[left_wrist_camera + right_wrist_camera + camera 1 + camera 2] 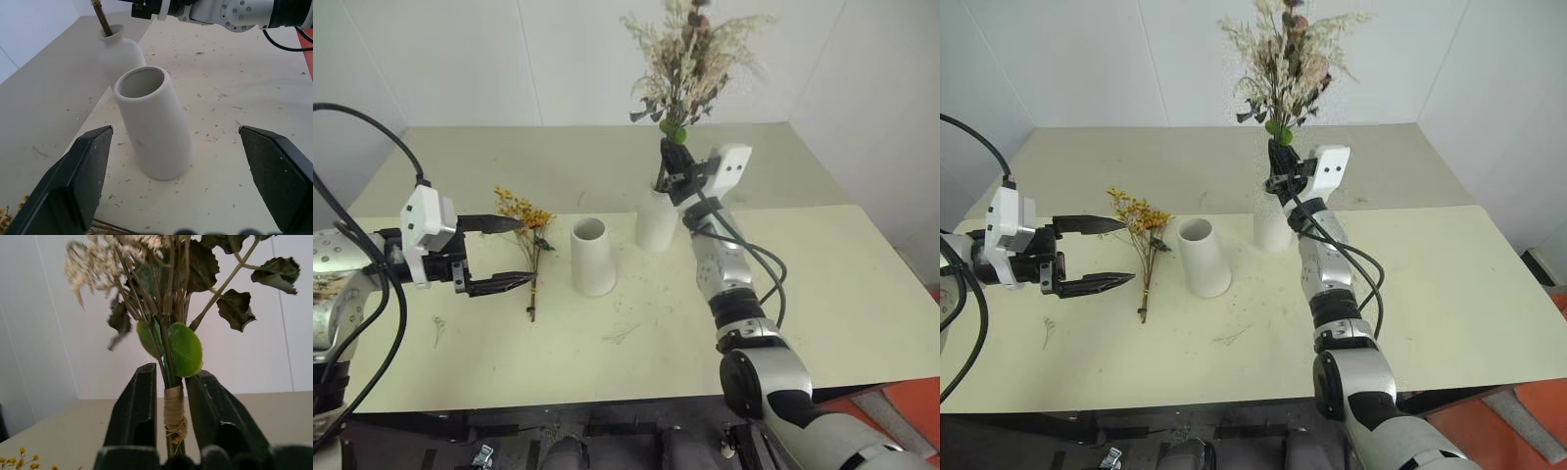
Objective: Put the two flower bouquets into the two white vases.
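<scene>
The robot's left gripper should close on the middle of the bare stems [534, 281] [113, 227] of the yellow-orange bouquet, under the bouquet's green leaves.
The cream bouquet [690, 54] stands upright with its stems in the mouth of the narrow-necked white vase [656, 220]. My right gripper [674, 162] is just above that mouth. Its jaws sit either side of the wrapped stem [174, 413], slightly open, with a thin gap on one side. The cone-shaped white vase [592, 257] stands empty to the left. The yellow-orange bouquet [529, 220] lies flat on the table left of it. My left gripper [527, 253] hovers open over that bouquet, its fingers wide apart and pointing at the cone vase [151, 122].
Both vases stand near the seam of two pale table tops [822, 284]. Bits of dried plant litter the surface around them [622, 333]. White walls close in behind and to the right.
</scene>
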